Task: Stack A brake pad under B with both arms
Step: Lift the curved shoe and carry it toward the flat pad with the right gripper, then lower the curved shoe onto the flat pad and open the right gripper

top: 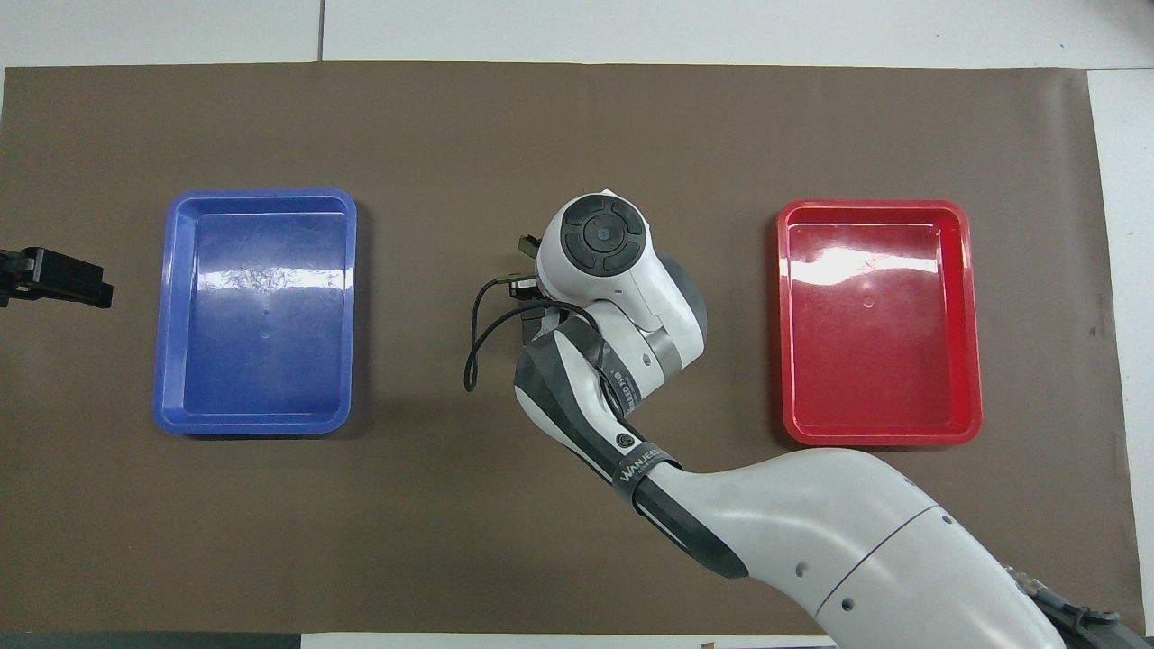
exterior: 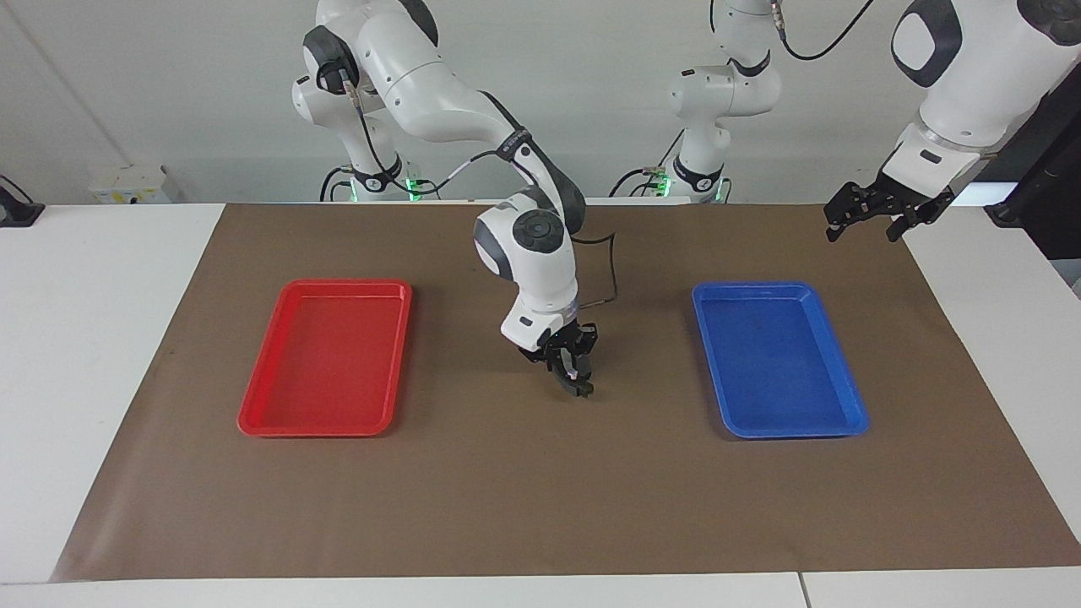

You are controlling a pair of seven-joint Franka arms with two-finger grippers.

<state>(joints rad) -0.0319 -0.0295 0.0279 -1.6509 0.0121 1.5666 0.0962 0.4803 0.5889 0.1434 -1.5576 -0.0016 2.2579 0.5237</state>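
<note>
The robot's right gripper should release the brake pad at the brown mat's middle (top: 541,308), between the blue tray and the red tray.
My right gripper (exterior: 574,380) hangs low over the brown mat (exterior: 540,490), midway between the two trays, pointing down. In the overhead view the right arm's wrist (top: 602,236) covers it. A small dark bit shows at its tips, but I cannot tell what it is. My left gripper (exterior: 874,215) is raised over the middle of the mat's edge at the left arm's end, its fingers spread and empty; it also shows in the overhead view (top: 56,275). The A brake pad and B are hidden or out of view. Neither lies in a tray or on the visible mat.
A red tray (exterior: 262,414) lies toward the right arm's end and a blue tray (exterior: 844,414) toward the left arm's end, both with nothing in them. The white lower parts of my own two arms stand at the robots' end of the table.
</note>
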